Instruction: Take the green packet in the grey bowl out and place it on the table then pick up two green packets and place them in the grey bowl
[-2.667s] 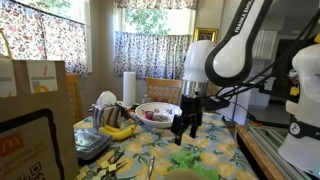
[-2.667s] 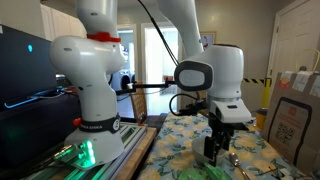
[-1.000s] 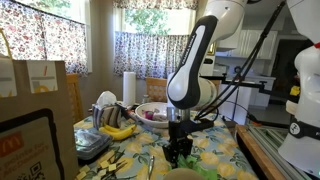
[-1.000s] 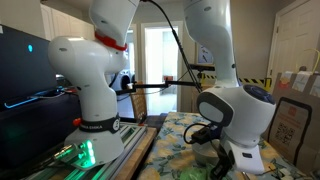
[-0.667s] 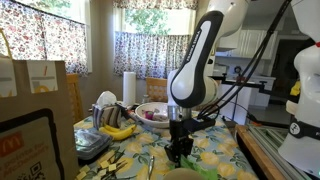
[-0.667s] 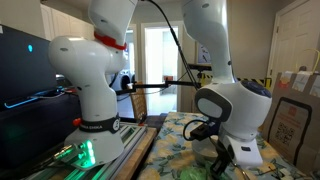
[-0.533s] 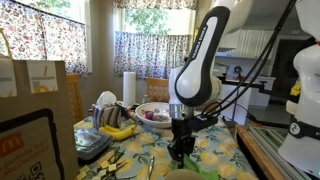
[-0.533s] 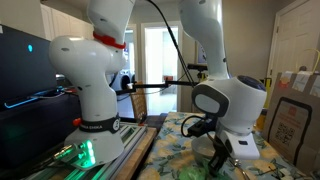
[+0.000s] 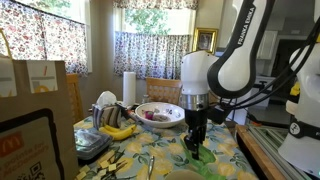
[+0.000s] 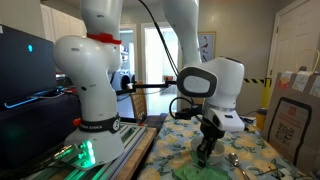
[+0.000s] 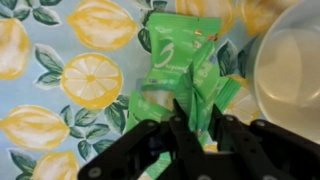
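Note:
The robot's gripper needs to release the bright green packet inside the grey bowl (image 9: pixel 186 175) (image 11: pixel 293 67), close to the middle of the bowl's hollow.
My gripper (image 11: pixel 197 110) is shut on a bunch of crumpled green packets (image 11: pixel 160 104), and they rest on the lemon-print tablecloth (image 11: pixel 60 80). Another green packet (image 11: pixel 181 45) lies flat on the cloth beyond them. The grey bowl (image 11: pixel 291 65) stands just to the right in the wrist view. In both exterior views the gripper (image 9: pixel 195 141) (image 10: pixel 205 151) is down at the table, with green showing between its fingers. The rim of the grey bowl (image 9: pixel 178 175) shows at the bottom edge.
A white bowl, bananas (image 9: pixel 118 131), a dark container (image 9: pixel 90 147), a paper towel roll (image 9: pixel 128 88) and a paper bag (image 9: pixel 40 105) stand on the table. The white robot base (image 10: pixel 90 95) is beside it.
The arm was bent low over the packets with the jaws closing. The jaws are now shut and the gripper has come down to the table, with green packets in it.

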Robot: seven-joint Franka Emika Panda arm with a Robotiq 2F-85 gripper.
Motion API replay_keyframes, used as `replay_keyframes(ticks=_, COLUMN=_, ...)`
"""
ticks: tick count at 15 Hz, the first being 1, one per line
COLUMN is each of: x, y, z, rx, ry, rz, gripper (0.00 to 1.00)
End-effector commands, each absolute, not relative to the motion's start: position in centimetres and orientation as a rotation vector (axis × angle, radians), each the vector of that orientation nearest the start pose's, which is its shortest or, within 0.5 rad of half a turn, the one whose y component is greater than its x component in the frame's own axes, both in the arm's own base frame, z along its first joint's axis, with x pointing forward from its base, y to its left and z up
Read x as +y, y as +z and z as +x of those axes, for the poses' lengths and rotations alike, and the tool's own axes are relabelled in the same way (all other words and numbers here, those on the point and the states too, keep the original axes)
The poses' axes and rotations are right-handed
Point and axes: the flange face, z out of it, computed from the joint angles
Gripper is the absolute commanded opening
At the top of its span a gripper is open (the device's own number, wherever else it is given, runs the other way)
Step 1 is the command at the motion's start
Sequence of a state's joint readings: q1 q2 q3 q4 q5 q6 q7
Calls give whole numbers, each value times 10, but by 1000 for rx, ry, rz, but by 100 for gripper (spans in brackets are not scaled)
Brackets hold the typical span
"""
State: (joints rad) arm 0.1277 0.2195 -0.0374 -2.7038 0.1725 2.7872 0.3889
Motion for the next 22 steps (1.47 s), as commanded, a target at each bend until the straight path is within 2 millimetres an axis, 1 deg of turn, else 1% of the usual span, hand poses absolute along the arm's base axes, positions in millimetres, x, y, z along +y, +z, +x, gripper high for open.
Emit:
replay_keyframes(ticks=1, x=34, y=174, z=373, rx=644, ry=154, rz=-3113, gripper=6)
replay_keyframes(ticks=4, x=40, y=187, z=383, rx=566, ry=84, rz=-3149, gripper=6)
replay_keyframes(ticks=8, x=48, y=198, z=388, rx=489, ry=27, rz=-3158, gripper=6)
replay_keyframes(ticks=9, x=52, y=202, z=387, rx=477, ry=19, rz=-3158, gripper=6)
replay_keyframes(ticks=11, x=62, y=207, z=386, rx=442, ry=10, rz=-3153, gripper=6)
replay_keyframes(ticks=13, x=78, y=211, z=383, rx=382, ry=-1, rz=-3149, gripper=6)
replay_keyframes(ticks=17, x=107, y=214, z=384, rx=273, ry=-5, rz=-3155, gripper=6)
replay_keyframes(ticks=22, x=136, y=216, z=384, rx=163, ry=-1, rz=-3166, gripper=6)
